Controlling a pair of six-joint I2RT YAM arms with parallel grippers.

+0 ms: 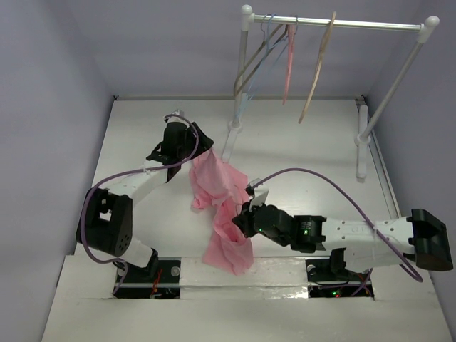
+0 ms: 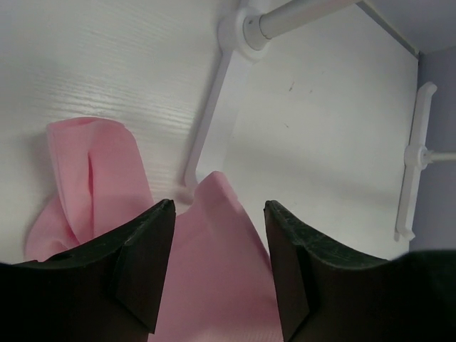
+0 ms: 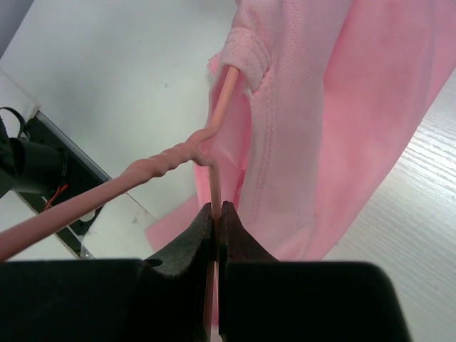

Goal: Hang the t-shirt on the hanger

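The t-shirt lies loose and bunched between the robot's grippers, so the left gripper needs to pinch the t-shirt's upper end [image 1: 213,152] first, and then the right gripper needs to lift the hanger.
The light pink t-shirt [image 1: 222,206] hangs bunched between my two grippers, its lower end on the table's near edge. My right gripper [image 3: 216,208] is shut on the thin salmon-pink hanger [image 3: 153,169], just below its twisted neck. One hanger arm runs up into the shirt's collar [image 3: 246,60]. In the top view the right gripper [image 1: 241,221] sits against the shirt's middle, and the shirt hides the hanger. My left gripper [image 1: 198,149] is at the shirt's upper end. Its jaws stand partly open [image 2: 217,208] with pink fabric [image 2: 214,278] lying between them.
A white clothes rack [image 1: 335,23] stands at the back. It carries a tan wooden hanger [image 1: 318,68], blue and grey wire hangers [image 1: 255,60] and a pinkish one [image 1: 288,64]. Its feet [image 1: 229,139] [image 1: 362,142] rest on the table, one just beyond the left gripper [image 2: 206,128].
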